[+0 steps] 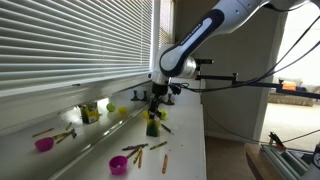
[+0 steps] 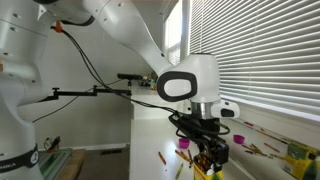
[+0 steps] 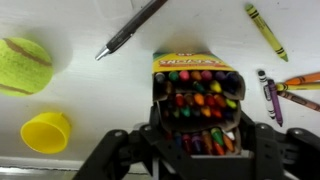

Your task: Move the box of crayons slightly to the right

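Next, my gripper lets go of the box of crayons on the white counter [image 1: 164, 125] [image 3: 87, 62] next to the tennis ball.
The box of crayons [image 3: 195, 75] stands open on the white counter, its yellow top flap back and rows of coloured crayon tips showing. In the wrist view my gripper [image 3: 198, 128] straddles it, one dark finger pressed against each side. In an exterior view the box [image 1: 152, 126] stands upright under my gripper [image 1: 153, 113] near the counter's middle. In an exterior view my gripper [image 2: 208, 152] hides only part of the box.
A tennis ball [image 3: 22, 65], a yellow cup [image 3: 46, 131], a pen [image 3: 130, 28] and loose crayons [image 3: 266, 32] lie around the box. A pink bowl [image 1: 44, 144] [image 1: 118, 165] and more loose crayons [image 1: 137, 151] sit nearer the front. The box's reflection [image 1: 90, 112] shows by the window.
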Controlling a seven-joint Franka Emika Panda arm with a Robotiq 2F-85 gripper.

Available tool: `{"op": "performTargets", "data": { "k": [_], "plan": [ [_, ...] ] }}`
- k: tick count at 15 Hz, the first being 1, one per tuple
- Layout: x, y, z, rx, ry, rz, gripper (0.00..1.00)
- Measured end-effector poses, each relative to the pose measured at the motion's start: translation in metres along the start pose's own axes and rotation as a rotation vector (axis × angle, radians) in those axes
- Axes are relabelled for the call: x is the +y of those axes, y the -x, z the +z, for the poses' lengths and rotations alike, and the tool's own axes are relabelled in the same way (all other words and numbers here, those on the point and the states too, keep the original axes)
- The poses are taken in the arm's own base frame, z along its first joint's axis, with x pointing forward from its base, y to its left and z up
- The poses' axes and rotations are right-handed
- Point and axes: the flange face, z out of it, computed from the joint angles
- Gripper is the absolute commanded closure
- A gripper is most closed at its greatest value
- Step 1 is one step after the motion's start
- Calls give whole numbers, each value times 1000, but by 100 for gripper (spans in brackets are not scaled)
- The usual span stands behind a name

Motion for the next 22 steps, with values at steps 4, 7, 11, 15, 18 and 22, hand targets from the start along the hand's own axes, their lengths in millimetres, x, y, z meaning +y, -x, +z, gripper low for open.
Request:
{"op": "performTargets", "data": {
  "k": [4, 7, 11, 15, 18, 22],
  "plan": [
    [21, 11, -2, -5, 12, 34, 55],
    [40, 18, -4, -7, 21, 54, 55],
    [61, 28, -6, -20, 25, 66, 55],
    [75, 33, -7, -26, 27, 71, 55],
    [86, 37, -8, -25, 30, 70, 55],
    [101, 40, -8, -32, 26, 62, 6]
  ]
}}
